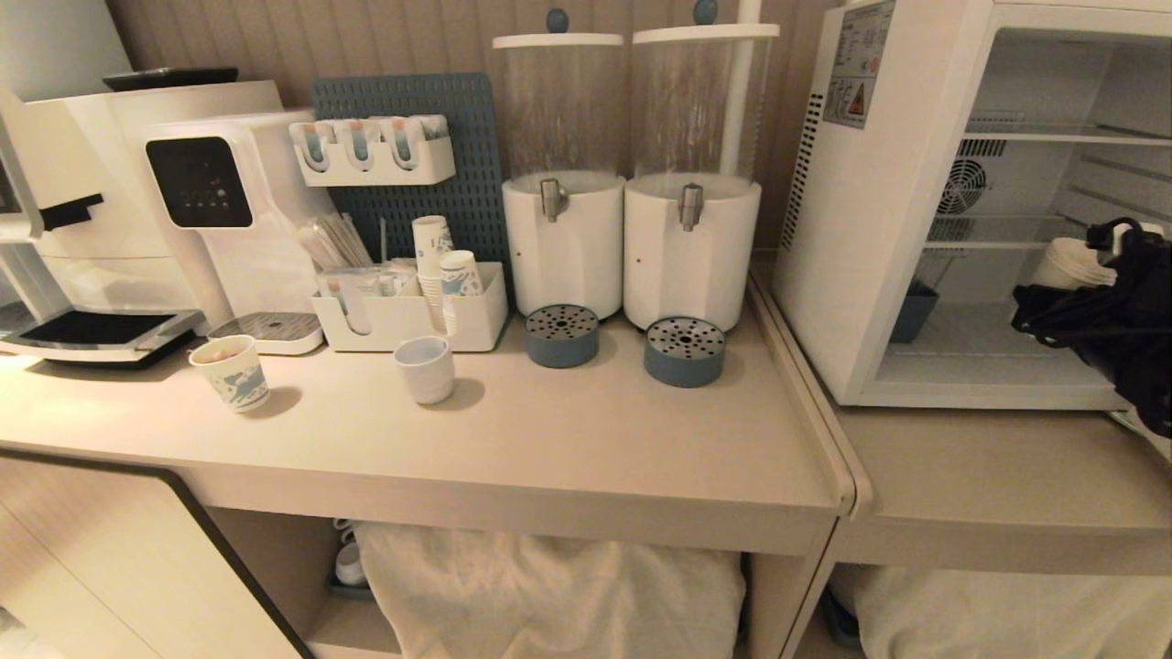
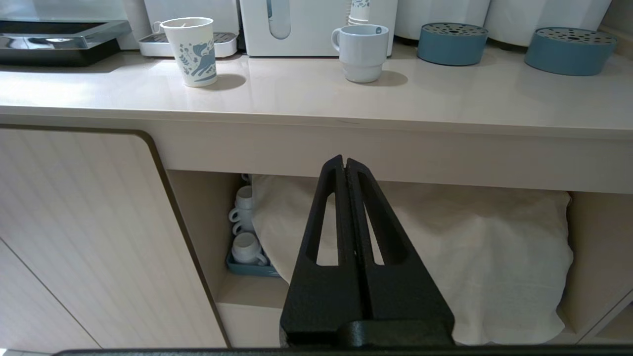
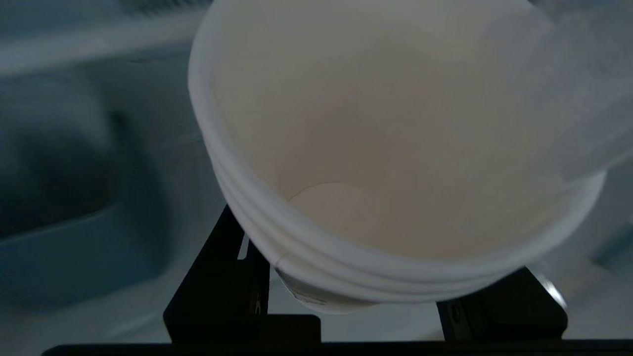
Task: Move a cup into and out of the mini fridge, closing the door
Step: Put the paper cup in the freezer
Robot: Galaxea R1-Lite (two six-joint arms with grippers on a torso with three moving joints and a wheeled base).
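The stack of paper cups, now held in the fridge's lower compartment, will go down on the fridge's bottom beside the blue bin (image 1: 1006, 330) from my right gripper.
The mini fridge (image 1: 870, 229) stands open at the right of the counter; its door is out of view. My right gripper (image 1: 1085, 279) reaches into the lower compartment, shut on a stack of nested white paper cups. In the right wrist view the stack (image 3: 395, 123) fills the frame, tilted toward the camera and empty, with the black fingers (image 3: 217, 287) on either side of it. My left gripper (image 2: 344, 160) hangs shut and empty below the counter front, away from the fridge.
On the counter (image 1: 568, 439) stand a patterned paper cup (image 1: 231, 371), a white mug (image 1: 425, 368), two drink dispensers (image 1: 623, 183) with blue drip trays (image 1: 683, 350), and a coffee machine (image 1: 137, 210). Inside the fridge are clear glass shelves (image 1: 1053, 137) and a blue bin (image 1: 916, 311).
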